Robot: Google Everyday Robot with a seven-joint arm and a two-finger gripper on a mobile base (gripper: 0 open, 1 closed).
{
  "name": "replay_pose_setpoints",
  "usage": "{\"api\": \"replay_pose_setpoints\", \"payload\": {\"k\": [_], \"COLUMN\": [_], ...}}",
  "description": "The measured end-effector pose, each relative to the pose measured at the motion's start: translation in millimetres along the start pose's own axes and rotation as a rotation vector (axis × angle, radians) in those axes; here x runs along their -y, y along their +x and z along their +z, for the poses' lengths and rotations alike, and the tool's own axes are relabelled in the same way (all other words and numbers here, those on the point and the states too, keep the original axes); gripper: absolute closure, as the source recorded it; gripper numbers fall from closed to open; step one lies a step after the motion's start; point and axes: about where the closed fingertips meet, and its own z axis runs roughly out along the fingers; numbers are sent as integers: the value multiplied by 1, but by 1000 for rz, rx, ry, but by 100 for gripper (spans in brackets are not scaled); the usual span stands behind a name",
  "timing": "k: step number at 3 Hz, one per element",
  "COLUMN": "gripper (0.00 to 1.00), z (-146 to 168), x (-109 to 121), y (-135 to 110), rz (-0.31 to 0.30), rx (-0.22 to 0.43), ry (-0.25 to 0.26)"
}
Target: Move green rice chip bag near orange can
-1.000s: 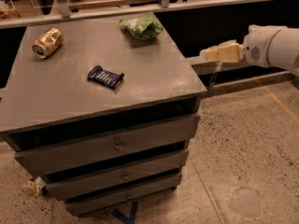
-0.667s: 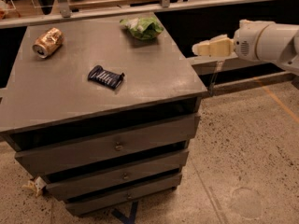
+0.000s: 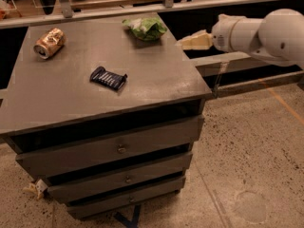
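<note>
The green rice chip bag must move near the orange can, so I close on its middle (image 3: 145, 26) next.
The green rice chip bag (image 3: 146, 27) lies at the back right of the grey cabinet top (image 3: 142, 75). The orange can (image 3: 48, 42) lies on its side at the back left. My gripper (image 3: 184, 42) reaches in from the right on a white arm (image 3: 266, 34). It hangs by the cabinet's right edge, a short way right of the bag and a little nearer me, apart from it.
A flat dark blue wrapper (image 3: 109, 78) lies mid-top, between can and bag and nearer the front. The cabinet has several drawers (image 3: 118, 148) below. A railing (image 3: 142, 7) runs behind it. Speckled floor (image 3: 251, 165) lies to the right.
My gripper and arm have moved left toward the cabinet's right edge and the green bag. The can, bag and wrapper have not moved.
</note>
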Motion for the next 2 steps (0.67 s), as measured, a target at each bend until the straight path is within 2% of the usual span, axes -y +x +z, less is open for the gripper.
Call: {"api": "replay_pose_setpoints", "payload": {"k": [2], "gripper": [0], "z": [90], "x": [-23], "y": [-24], "rz": [-47], "rx": [28], "ry": [-57]}}
